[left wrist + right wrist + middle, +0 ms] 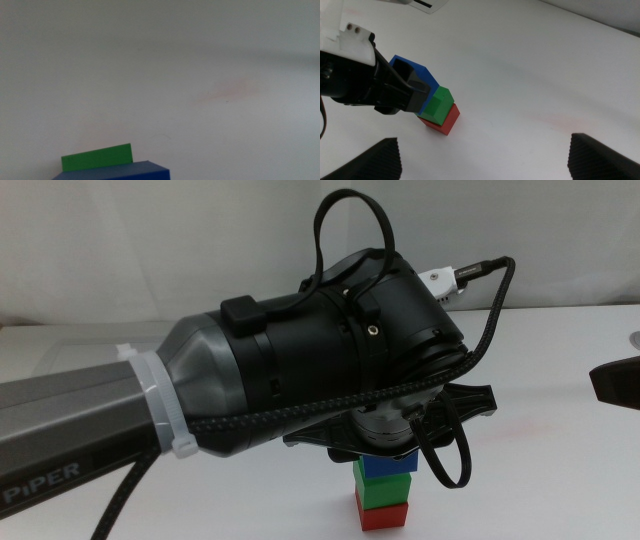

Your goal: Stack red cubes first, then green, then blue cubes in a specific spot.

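My left gripper has the blue cube. It will let go of it on top of the green cube [391, 442] [100, 160], above the red cube.
A three-cube stack stands on the white table near the front: red cube [381, 517] at the bottom, green cube [384, 493] on it, blue cube [389, 465] on top. My left gripper [386, 452] comes down from above onto the stack and is shut on the blue cube. In the right wrist view one of its dark fingers [413, 93] lies flat against the blue cube [415, 67], above the green cube [439, 105] and red cube [448, 120]. The left wrist view shows only the blue cube [117, 173] and green cube [97, 157], no jaws. My right gripper [487, 157] waits open at the right.
The left arm's black wrist body [330, 350] and its cable [450, 450] fill the middle view and hide the table behind. A faint pink smudge [232, 91] marks the tabletop beyond the stack. The right gripper's tip [616, 384] shows at the right edge.
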